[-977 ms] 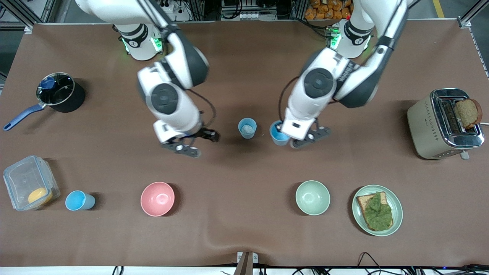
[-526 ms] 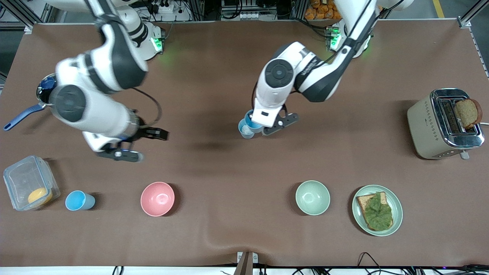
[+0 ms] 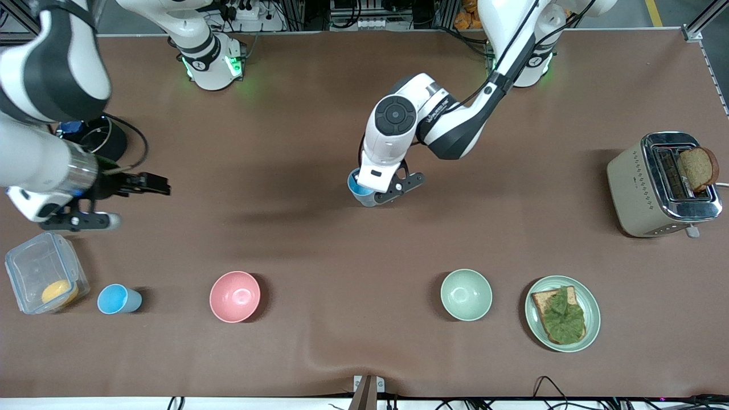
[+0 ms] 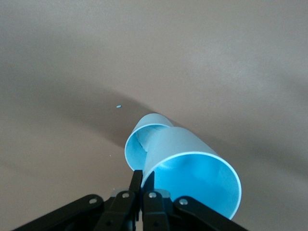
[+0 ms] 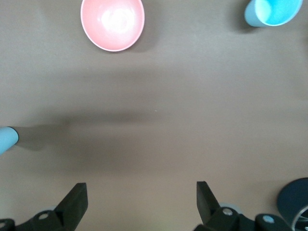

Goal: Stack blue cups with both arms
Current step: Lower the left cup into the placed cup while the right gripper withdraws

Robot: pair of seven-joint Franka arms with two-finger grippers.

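Observation:
My left gripper will release the light-blue cup inside the blue cup standing (image 3: pixel 368 187) (image 4: pixel 147 146) below it on the table. The light-blue cup is now held tilted over the table's middle.
My left gripper (image 3: pixel 373 195) is shut on the rim of a light-blue cup (image 3: pixel 356 184) over the middle of the table. In the left wrist view this held cup (image 4: pixel 192 173) is tilted, with its base in front of a second blue cup (image 4: pixel 142 142) standing on the table, not yet inside it; the front view mostly hides that second cup. A third blue cup (image 3: pixel 117 299) stands beside the clear container, and the right wrist view shows it too (image 5: pixel 270 11). My right gripper (image 3: pixel 141 203) is open and empty above the table near the pot, its fingers (image 5: pixel 74 202) wide apart.
A pink bowl (image 3: pixel 234 296) and a pale green bowl (image 3: pixel 466 294) stand nearer the front camera. A plate with topped bread (image 3: pixel 592 319) and a toaster (image 3: pixel 632 182) are at the left arm's end. A black pot (image 3: pixel 111 142) and a clear container (image 3: pixel 34 267) are at the right arm's end.
My left gripper carried its blue cup toward the right arm's end, to the standing cup. My right arm swung away from the middle to its own end, gripper still open.

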